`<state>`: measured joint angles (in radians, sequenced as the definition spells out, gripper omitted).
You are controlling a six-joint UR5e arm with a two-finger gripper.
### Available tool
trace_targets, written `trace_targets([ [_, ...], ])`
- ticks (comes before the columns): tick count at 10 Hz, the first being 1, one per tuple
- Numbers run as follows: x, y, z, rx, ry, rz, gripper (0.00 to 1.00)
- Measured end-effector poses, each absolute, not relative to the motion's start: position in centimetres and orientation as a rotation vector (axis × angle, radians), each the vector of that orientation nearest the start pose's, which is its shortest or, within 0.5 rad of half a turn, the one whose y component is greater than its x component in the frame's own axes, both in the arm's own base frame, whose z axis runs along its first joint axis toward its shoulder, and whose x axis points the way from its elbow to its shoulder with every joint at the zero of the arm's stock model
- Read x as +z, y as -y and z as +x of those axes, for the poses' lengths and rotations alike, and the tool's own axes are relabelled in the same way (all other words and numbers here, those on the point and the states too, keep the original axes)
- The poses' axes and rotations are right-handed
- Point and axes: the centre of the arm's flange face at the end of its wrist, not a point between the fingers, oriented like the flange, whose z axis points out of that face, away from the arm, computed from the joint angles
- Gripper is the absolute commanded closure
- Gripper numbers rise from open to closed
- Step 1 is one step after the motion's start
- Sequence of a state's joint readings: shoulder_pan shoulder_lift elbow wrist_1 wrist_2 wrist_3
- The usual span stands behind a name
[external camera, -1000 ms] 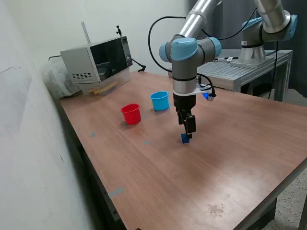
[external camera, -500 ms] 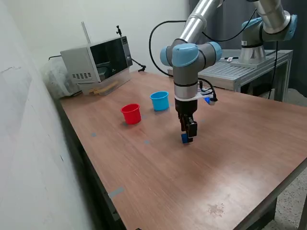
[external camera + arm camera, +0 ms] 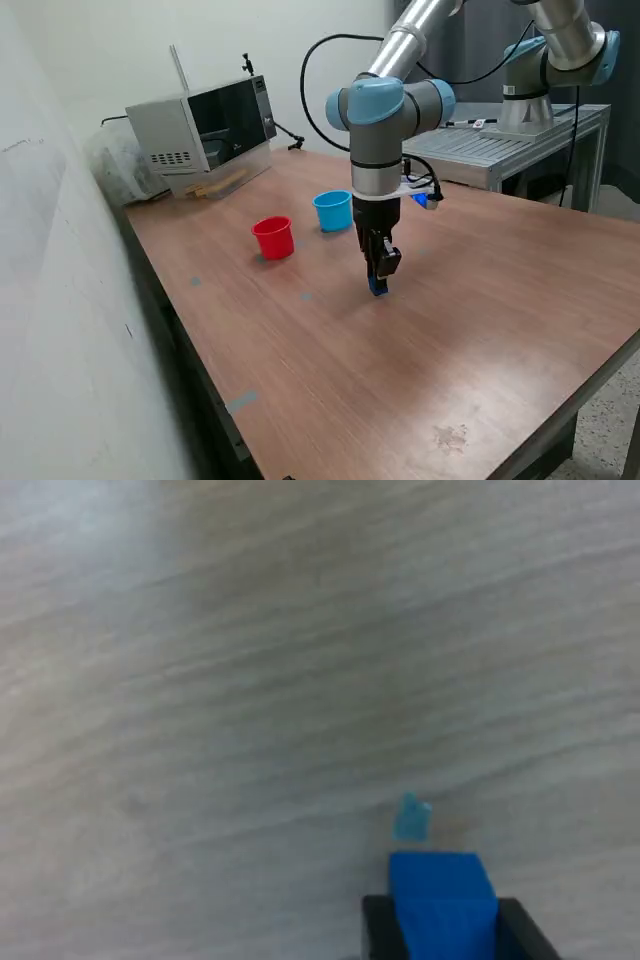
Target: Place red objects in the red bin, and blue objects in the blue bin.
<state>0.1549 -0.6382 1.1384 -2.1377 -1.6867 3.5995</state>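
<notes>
My gripper is to let go of the dark blue cube so that it will rest on the bottom inside the light blue bin [image 3: 333,213], beside the red bin.
My gripper [image 3: 378,278] points straight down at the middle of the wooden table and is shut on a small dark blue cube [image 3: 377,288], held at or just above the surface. In the wrist view the blue cube [image 3: 441,895] sits between my two black fingers [image 3: 377,925]. The red cup-shaped bin [image 3: 273,238] stands toward the exterior view's left of my gripper. The light blue bin [image 3: 333,211] stands beside it, behind my gripper. Both are upright. No red cubes and no second blue cube show.
A microwave [image 3: 205,130] stands at the table's far left corner by the wall. My own arm [image 3: 555,55] is mounted on a metal bench at the back right. Small blue tape marks [image 3: 306,296] lie on the table; one shows in the wrist view [image 3: 411,818].
My gripper closed on the blue cube and has shifted slightly toward the exterior view's left with the cube in it.
</notes>
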Motion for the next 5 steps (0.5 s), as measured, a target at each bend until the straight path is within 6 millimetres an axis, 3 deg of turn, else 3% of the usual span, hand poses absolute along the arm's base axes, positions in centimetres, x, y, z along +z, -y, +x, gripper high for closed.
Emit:
trace_targets([
  [2,16.0,24.2,-76.4,0.224,-2.517,-1.917,1.0],
  [4,20.6,23.0,-75.3,0.252,-2.51,-1.967,1.0],
  [5,23.7,21.1,-74.1,0.263,-2.518,-1.965,1.0],
])
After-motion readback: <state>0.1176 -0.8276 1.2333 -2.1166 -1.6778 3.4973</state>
